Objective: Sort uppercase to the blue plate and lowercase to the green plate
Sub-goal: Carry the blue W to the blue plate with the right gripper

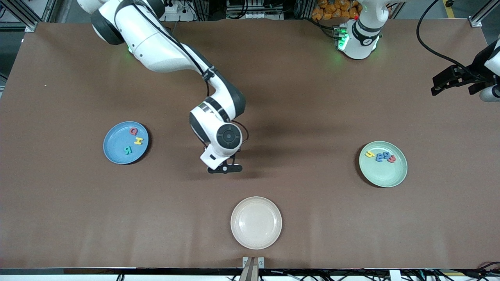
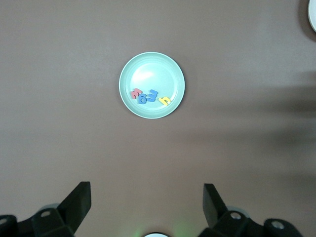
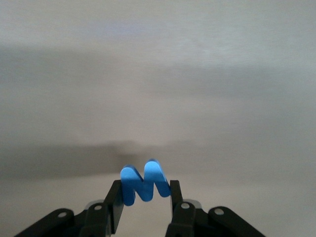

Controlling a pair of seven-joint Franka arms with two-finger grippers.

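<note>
Next, my right gripper lets go of the blue W on the blue plate (image 1: 124, 132), next to the red Q.
My right gripper (image 3: 144, 197) is shut on the blue W (image 3: 144, 186) and holds it over bare table mid-table, between the blue plate and the beige plate; the front view shows the gripper (image 1: 225, 169) but not the letter. The blue plate (image 1: 115, 146) holds the red Q (image 1: 133, 131), yellow H (image 1: 138, 141) and teal R (image 1: 127, 150). The green plate (image 1: 384, 173) holds the yellow h (image 1: 369, 154), two blue letters (image 1: 382, 156) and the red w (image 1: 392, 158). My left gripper (image 2: 147, 197) is open and empty, high over the table at the left arm's end (image 1: 439, 86); its view shows the green plate (image 2: 148, 71).
An empty beige plate (image 1: 256, 222) lies near the front camera's edge of the table, nearer to the camera than my right gripper. Its rim shows at the edge of the left wrist view (image 2: 312, 15). The brown table (image 1: 312, 117) spreads between the plates.
</note>
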